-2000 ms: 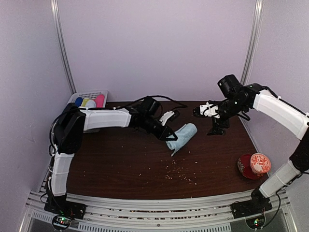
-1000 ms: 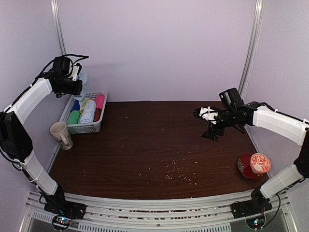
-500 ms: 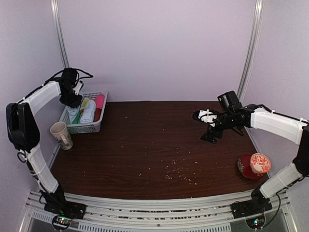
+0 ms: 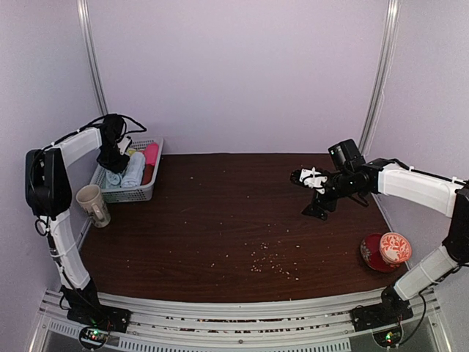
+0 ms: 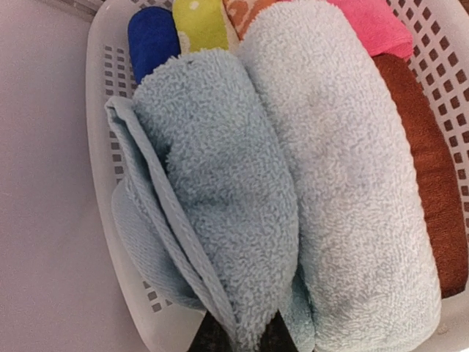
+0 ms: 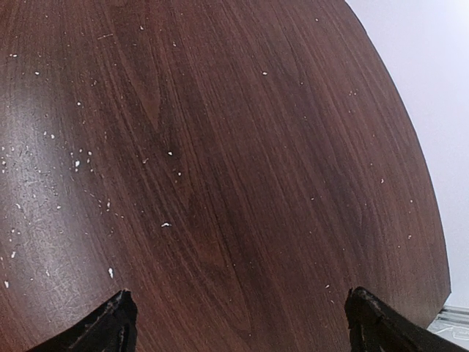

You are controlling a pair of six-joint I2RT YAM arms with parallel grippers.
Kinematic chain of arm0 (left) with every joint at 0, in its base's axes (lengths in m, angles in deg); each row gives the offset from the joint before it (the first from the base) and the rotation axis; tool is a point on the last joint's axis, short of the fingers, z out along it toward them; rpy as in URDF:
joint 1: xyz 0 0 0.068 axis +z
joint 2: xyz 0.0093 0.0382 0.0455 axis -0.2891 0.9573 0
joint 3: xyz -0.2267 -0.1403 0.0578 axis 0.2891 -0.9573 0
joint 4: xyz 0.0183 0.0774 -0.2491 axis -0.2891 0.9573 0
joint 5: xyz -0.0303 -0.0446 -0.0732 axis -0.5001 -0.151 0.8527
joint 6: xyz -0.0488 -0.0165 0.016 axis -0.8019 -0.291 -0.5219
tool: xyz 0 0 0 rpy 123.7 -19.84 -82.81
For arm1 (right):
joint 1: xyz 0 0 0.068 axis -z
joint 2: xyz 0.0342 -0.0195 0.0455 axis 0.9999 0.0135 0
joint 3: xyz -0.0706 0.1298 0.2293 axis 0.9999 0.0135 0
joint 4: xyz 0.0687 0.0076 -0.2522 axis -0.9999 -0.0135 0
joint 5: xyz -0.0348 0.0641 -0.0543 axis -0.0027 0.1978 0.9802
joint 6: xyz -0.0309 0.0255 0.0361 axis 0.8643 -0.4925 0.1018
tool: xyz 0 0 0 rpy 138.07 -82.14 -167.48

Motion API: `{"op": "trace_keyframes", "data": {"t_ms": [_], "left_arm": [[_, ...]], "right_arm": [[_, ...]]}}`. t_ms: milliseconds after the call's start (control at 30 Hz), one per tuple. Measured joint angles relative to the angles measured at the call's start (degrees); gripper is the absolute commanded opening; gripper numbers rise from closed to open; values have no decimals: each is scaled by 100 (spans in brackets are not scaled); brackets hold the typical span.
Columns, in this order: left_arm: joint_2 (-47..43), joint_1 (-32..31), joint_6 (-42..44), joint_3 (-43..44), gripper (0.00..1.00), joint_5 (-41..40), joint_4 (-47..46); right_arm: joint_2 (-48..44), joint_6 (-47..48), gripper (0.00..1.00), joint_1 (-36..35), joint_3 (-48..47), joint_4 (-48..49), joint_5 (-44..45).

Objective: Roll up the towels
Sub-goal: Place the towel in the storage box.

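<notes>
Next, I let go of the towel roll with my left gripper against the other light-blue towel [image 4: 120,171] [image 5: 226,161], with the roll's far end by the yellow roll.
Two pale light-blue towels lie rolled side by side in the white basket [image 5: 95,147] at the table's far left. My left gripper [image 5: 242,339] is shut on the end of the left towel roll [image 5: 220,191], whose loose hem hangs at its left side. The other towel roll [image 5: 344,191] lies right beside it, touching. In the top view my left gripper [image 4: 111,158] is down in the basket [image 4: 132,194], over the towels [image 4: 132,170]. My right gripper [image 4: 308,192] is open and empty above the bare table at the right; its fingertips [image 6: 110,326] stand wide apart.
Bright rolls fill the basket's far end and right side: blue [image 5: 154,33], yellow [image 5: 199,22], pink [image 5: 366,22], brown-red [image 5: 425,169]. A beige cup [image 4: 93,204] stands in front of the basket. A red patterned bowl [image 4: 387,251] sits near the right front. Crumbs [image 4: 267,260] dot the dark wooden table.
My left arm carried the rolled towel from the table's middle up and over to the far left, then lowered it into the basket. My right gripper sank slightly and drifted left.
</notes>
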Motion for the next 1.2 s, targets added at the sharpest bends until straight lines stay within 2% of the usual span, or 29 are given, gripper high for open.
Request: {"op": "trace_keyframes", "data": {"t_ms": [300, 600, 933, 1067, 1200], "left_arm": [[114, 466, -201, -94, 0, 787, -254], [-42, 938, -586, -848, 0, 2284, -1062], [-284, 1191, -1397, -1473, 2, 3416, -1895], [-365, 1274, -1744, -1766, 11, 3654, -2262], [-568, 1329, -2184, -2173, 12, 3958, -2741]], "right_arm": [[0, 0, 100, 0, 0, 0, -101], [0, 0, 100, 0, 0, -2, -144], [0, 0, 100, -2, 0, -4, -201], [0, 0, 100, 0, 0, -4, -234], [0, 0, 100, -2, 0, -15, -247]]}}
